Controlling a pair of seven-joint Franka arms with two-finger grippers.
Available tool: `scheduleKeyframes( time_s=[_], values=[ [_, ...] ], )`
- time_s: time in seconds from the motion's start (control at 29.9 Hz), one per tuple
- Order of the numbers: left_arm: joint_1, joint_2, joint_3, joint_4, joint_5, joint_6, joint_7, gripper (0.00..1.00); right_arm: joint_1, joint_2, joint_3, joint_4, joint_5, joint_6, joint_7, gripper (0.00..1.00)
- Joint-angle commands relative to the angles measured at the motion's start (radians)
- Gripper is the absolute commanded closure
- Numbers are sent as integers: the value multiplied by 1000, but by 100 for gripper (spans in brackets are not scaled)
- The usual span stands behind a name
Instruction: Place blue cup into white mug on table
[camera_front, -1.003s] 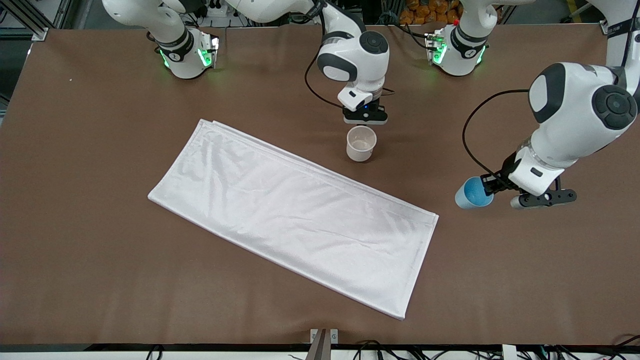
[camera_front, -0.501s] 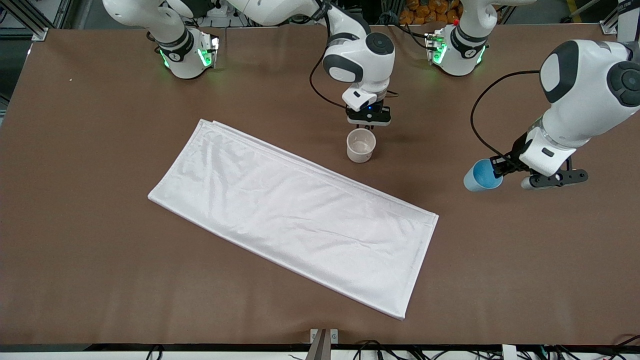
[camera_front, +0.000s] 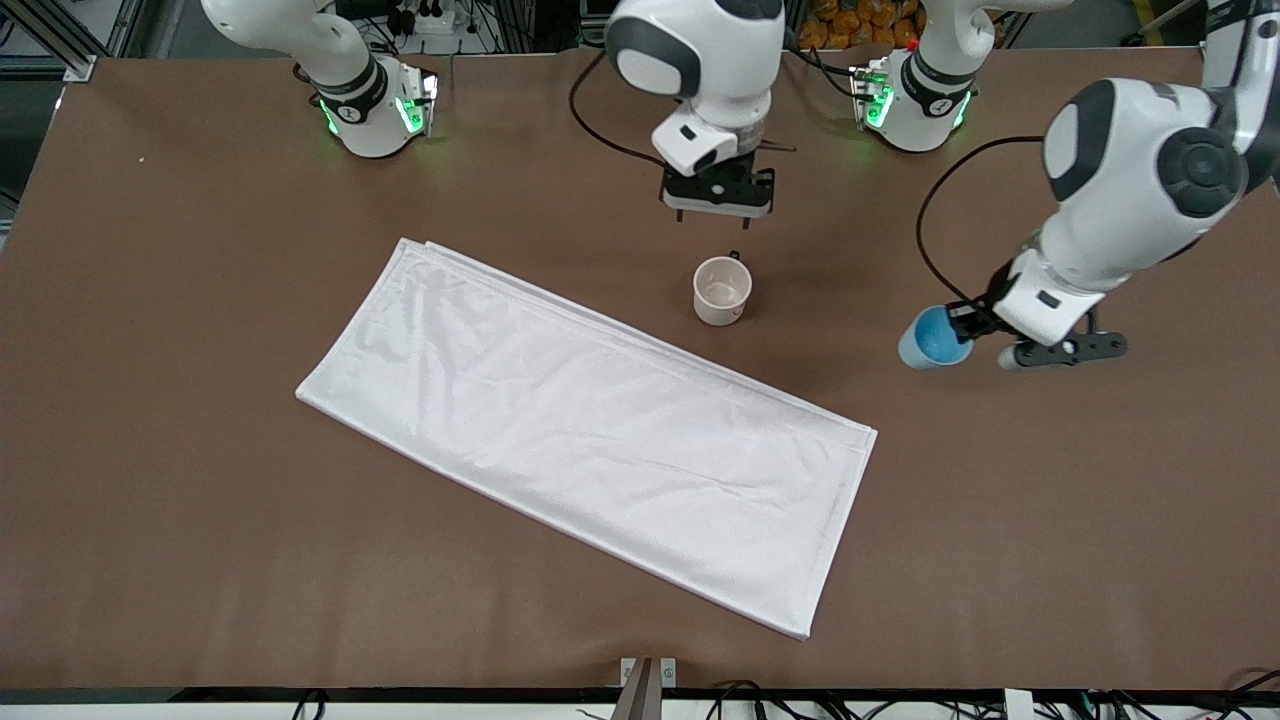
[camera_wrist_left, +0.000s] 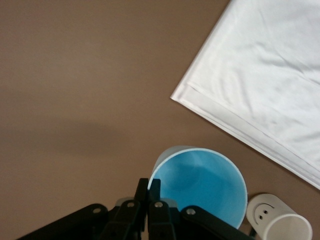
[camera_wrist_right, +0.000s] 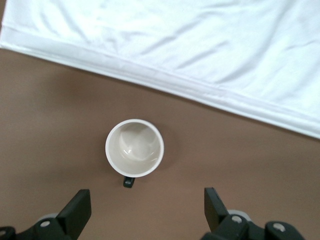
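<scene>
Next, my left gripper releases the blue cup inside the empty white mug (camera_front: 723, 287) (camera_wrist_left: 288, 229) near the long edge of the white cloth.
The blue cup (camera_front: 925, 340) hangs tilted over the bare table (camera_front: 1000, 520), toward the left arm's end from the white mug. My left gripper (camera_front: 962, 325) is shut on its rim. In the left wrist view the fingers (camera_wrist_left: 161, 189) pinch the cup's wall, one inside and one outside the blue cup (camera_wrist_left: 205, 182). The white mug (camera_front: 722, 290) stands upright and empty on the table, its black handle (camera_front: 735, 256) toward the robots' bases. My right gripper (camera_front: 716, 200) is open and empty, raised over the table on the mug's handle side. The mug (camera_wrist_right: 134, 147) shows in the right wrist view between the open fingers (camera_wrist_right: 76, 210).
A white rectangular cloth (camera_front: 590, 420) lies flat across the middle of the table, its long edge close beside the mug. One corner of it (camera_wrist_left: 270, 75) shows in the left wrist view, and its edge (camera_wrist_right: 175, 40) in the right wrist view. The arms' bases (camera_front: 375, 100) stand along the table's edge.
My left gripper has lifted the blue cup off the table and carried it a little toward the mug. My right gripper has risen and drawn back from the mug toward the bases.
</scene>
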Motion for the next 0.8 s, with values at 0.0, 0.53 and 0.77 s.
scheduleKeyframes(
  time_s=[0.0, 0.53, 0.77],
  values=[
    [0, -26, -101, -42, -2, 2, -154, 100, -136, -130, 74, -42, 52, -88, -118, 0],
    [-6, 3, -369, -105, 44, 23, -513, 100, -535, -322, 173, -33, 188, -304, -531, 0],
    [-12, 63, -449, -105, 82, 69, -630, 100, -708, -360, 246, -36, 195, -316, -656, 0]
  ],
)
